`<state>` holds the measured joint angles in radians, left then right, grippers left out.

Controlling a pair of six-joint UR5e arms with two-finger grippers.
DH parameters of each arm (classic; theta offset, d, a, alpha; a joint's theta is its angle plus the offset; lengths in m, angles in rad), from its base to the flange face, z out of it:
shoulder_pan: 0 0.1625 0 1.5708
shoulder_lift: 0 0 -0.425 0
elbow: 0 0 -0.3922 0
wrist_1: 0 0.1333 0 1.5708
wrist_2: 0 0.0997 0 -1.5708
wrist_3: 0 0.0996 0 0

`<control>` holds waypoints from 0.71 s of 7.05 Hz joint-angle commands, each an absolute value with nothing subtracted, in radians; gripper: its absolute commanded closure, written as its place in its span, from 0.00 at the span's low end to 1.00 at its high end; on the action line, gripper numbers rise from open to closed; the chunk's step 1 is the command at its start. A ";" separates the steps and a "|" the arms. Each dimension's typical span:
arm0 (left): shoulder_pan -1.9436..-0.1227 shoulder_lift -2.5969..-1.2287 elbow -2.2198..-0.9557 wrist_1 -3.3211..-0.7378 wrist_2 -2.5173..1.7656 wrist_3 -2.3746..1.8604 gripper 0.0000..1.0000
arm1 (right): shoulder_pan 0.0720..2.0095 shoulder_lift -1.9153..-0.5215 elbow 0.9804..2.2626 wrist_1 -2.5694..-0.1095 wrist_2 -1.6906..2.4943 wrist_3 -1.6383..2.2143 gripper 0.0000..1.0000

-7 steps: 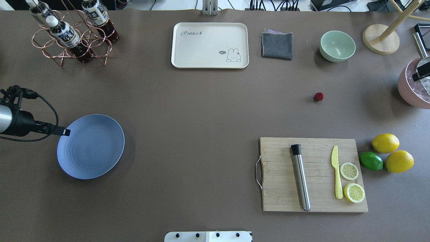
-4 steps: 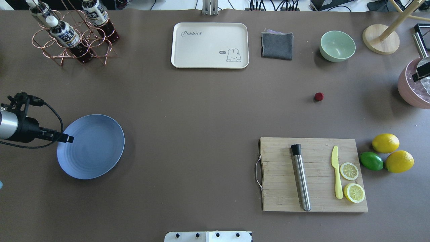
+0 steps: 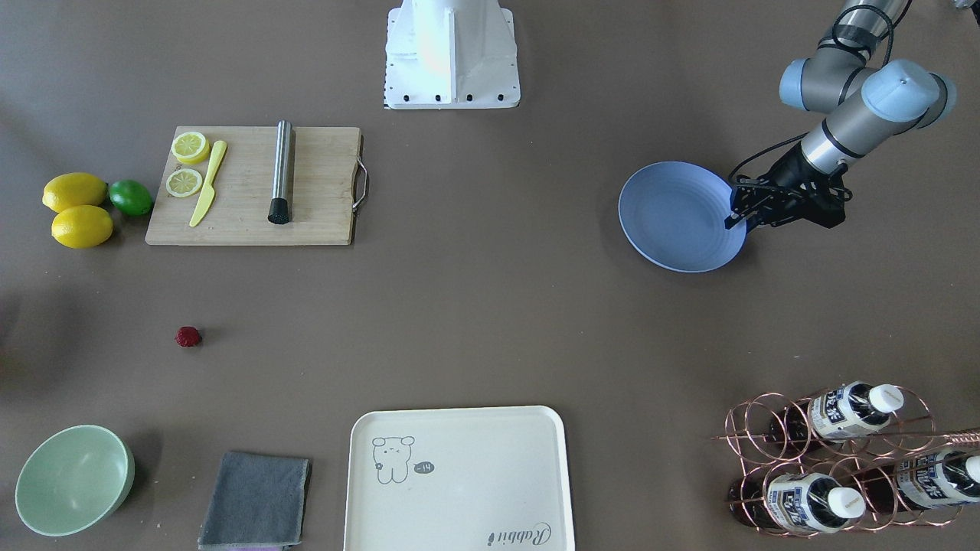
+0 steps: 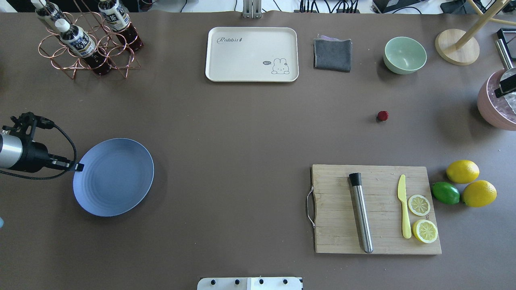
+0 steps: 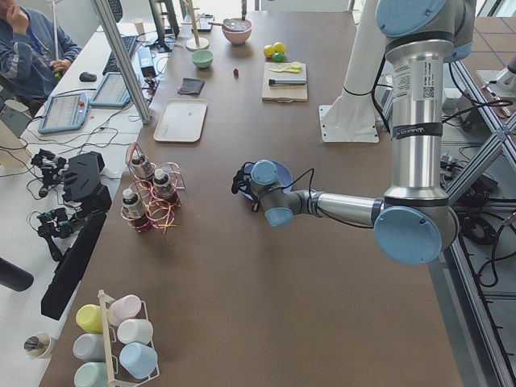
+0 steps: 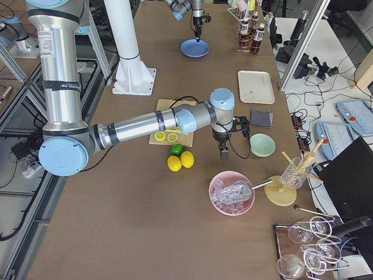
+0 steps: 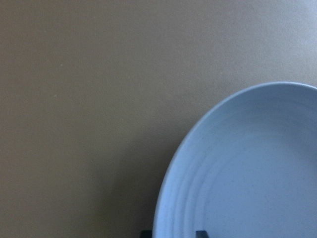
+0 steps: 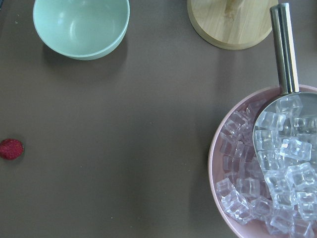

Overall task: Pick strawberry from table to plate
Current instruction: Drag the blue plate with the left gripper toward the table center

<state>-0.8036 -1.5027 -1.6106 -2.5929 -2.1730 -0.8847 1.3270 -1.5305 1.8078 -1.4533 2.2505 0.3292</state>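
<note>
My left gripper will let go of the blue plate on the table (image 3: 461,284) between the cream tray and the white base.
The strawberry (image 4: 383,116) lies alone on the table (image 4: 242,141), right of centre; it also shows as a small red fruit (image 3: 187,337) in the front-facing view and at the left edge of the right wrist view (image 8: 11,148). The blue plate (image 4: 117,181) sits at the left. My left gripper (image 4: 76,166) points down at its left rim, and its fingertips (image 7: 146,233) straddle that rim, shut on it. My right gripper (image 6: 224,154) hangs above the table between the strawberry and the ice bowl; I cannot tell whether it is open or shut.
A pink bowl of ice (image 8: 267,173) with a scoop and a green bowl (image 4: 404,54) stand near the strawberry. A cutting board (image 4: 375,209) carries a knife, a metal rod and lemon slices, with lemons and a lime (image 4: 445,193) beside it. Cream tray (image 4: 252,54), grey cloth, bottle rack (image 4: 86,40) at the back.
The left gripper came down to the plate's left rim and its fingers began to close on it. The plate slid slightly to the right. The strawberry has not moved.
</note>
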 commanded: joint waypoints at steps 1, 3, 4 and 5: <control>-0.821 -1.517 -1.620 -2.592 -2.216 -0.891 1.00 | 1.327 -1.529 1.809 -1.453 2.250 0.330 0.00; -0.847 -1.630 -1.620 -2.554 -2.241 -1.024 1.00 | 1.327 -1.528 1.807 -1.454 2.250 0.330 0.00; -0.842 -1.737 -1.611 -2.469 -2.238 -1.081 1.00 | 1.327 -1.526 1.807 -1.454 2.250 0.330 0.00; -0.832 -1.841 -1.609 -2.347 -2.229 -1.081 1.00 | 1.327 -1.528 1.807 -1.454 2.250 0.330 0.00</control>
